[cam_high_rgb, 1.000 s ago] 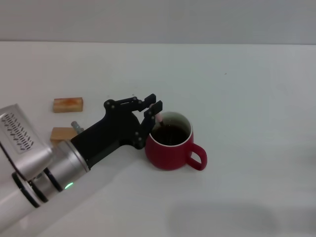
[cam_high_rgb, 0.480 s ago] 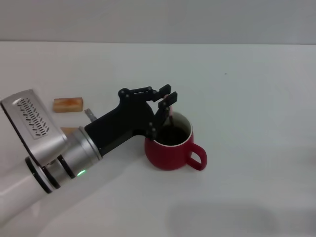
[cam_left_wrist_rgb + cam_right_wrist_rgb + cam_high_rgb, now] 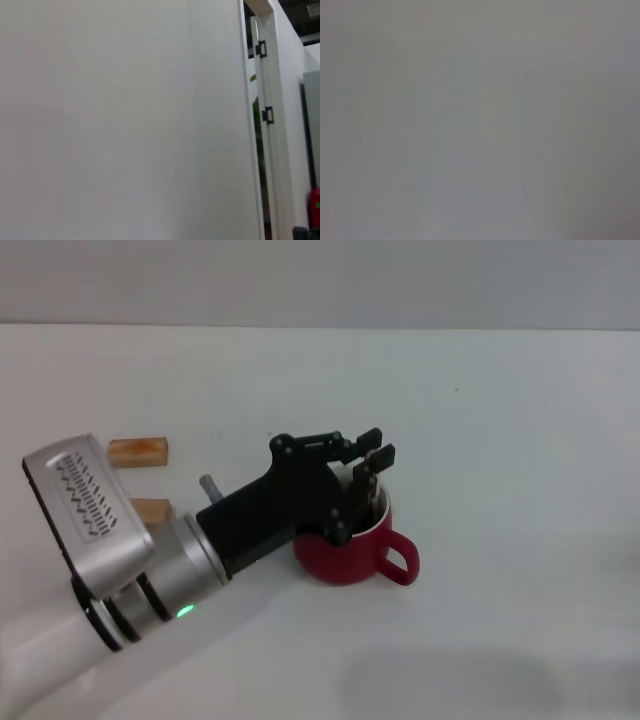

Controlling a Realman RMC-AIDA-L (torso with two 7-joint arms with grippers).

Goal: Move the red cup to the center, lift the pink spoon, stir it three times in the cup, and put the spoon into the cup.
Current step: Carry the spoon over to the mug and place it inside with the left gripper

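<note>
My left gripper will let go of the pink spoon in the red cup, where it is to rest against the cup's near rim (image 3: 320, 526) toward the wooden blocks.
The red cup (image 3: 352, 552) stands on the white table near the middle of the head view, its loop handle (image 3: 401, 562) turned to the right. My left gripper (image 3: 375, 452) hangs over the cup's far rim, its black fingers (image 3: 384, 456) close together. They pinch the pink spoon (image 3: 369, 483), of which only a thin sliver shows, dropping from the fingertips into the cup. The gripper's body hides most of the cup's mouth and the liquid. My right gripper is out of view.
Two tan wooden blocks lie to the left of the arm, one (image 3: 139, 451) farther back and one (image 3: 153, 510) partly behind the wrist. The left wrist view shows only a white wall (image 3: 120, 120) and a door frame (image 3: 265, 100).
My left gripper has swept to the right across the cup's mouth, from the left rim to the far right rim, carrying the spoon. The cup has stayed in place.
</note>
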